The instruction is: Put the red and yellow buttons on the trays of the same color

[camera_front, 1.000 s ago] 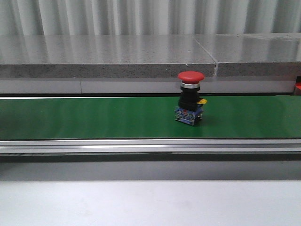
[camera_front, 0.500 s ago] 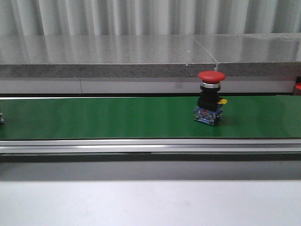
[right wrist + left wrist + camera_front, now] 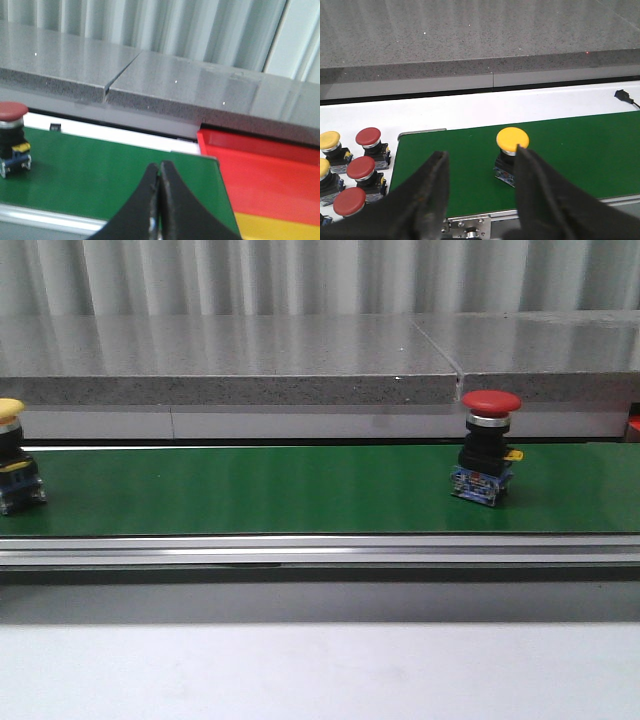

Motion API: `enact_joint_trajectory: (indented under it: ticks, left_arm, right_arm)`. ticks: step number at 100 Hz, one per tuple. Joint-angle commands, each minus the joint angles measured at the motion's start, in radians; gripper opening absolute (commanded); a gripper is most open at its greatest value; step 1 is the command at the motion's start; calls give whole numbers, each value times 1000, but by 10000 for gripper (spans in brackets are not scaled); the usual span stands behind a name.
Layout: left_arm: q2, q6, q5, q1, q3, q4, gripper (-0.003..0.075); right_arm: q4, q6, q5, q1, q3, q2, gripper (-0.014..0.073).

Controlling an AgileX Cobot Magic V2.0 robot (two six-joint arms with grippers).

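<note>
The red button's round top (image 3: pixel 491 403) (image 3: pixel 11 111) on the green belt is the next place for my right gripper, which should move there and then close on it.
A red button (image 3: pixel 489 457) stands upright on the green belt (image 3: pixel 250 490) at the right; the right wrist view shows it as the red button (image 3: pixel 12 136) far from my shut right gripper (image 3: pixel 160 172), which holds nothing. A yellow button (image 3: pixel 14 454) stands at the belt's left end. In the left wrist view that yellow button (image 3: pixel 510 154) lies just beyond my open left gripper (image 3: pixel 481 156), partly hidden behind one finger (image 3: pixel 532 175). A red tray (image 3: pixel 260 170) and a yellow tray (image 3: pixel 277 226) lie past the belt's right end.
Several spare red and yellow buttons (image 3: pixel 360 167) stand on the white table off the belt's left end. A grey stone ledge (image 3: pixel 230 360) runs behind the belt. A metal rail (image 3: pixel 320 550) borders the belt's front. A black cable plug (image 3: pixel 622 95) lies beyond the belt.
The red button has travelled to the right along the belt. The yellow button has come into the front view at the left edge.
</note>
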Motion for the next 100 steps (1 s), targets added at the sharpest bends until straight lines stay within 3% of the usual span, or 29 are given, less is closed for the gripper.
enact_joint_trajectory:
  ticks: [1,8,21,32,56,67,100]
  left_arm:
    - [-38,1,-90,-9,-1,-13,85]
    - [-55,1,-90,-9,7,-13,-22]
    - [-57,1,-87,-9,8,-13,-20]
    - [-57,1,-87,-9,8,-13,-20]
    - [-57,1,-87,-9,8,-13,-20]
    - [-57,1,-86,-9,8,-13,-20]
    - [-57,1,-79,-9,8,-13,-20]
  right_arm:
    - [-11,-1,-140,-4,-6,-10,-67]
    - [-11,-1,-189,-4,-14,-10,-67]
    - [63,0,-146,-4,-94,-1,-67]
    - [166,0,15,-4,-243,63,-67]
    - [168,0,461,-4,-645,389,-67]
    - [168,0,595,-4,-780,551,-67]
    - [168,0,628,-4,-875,837,-66]
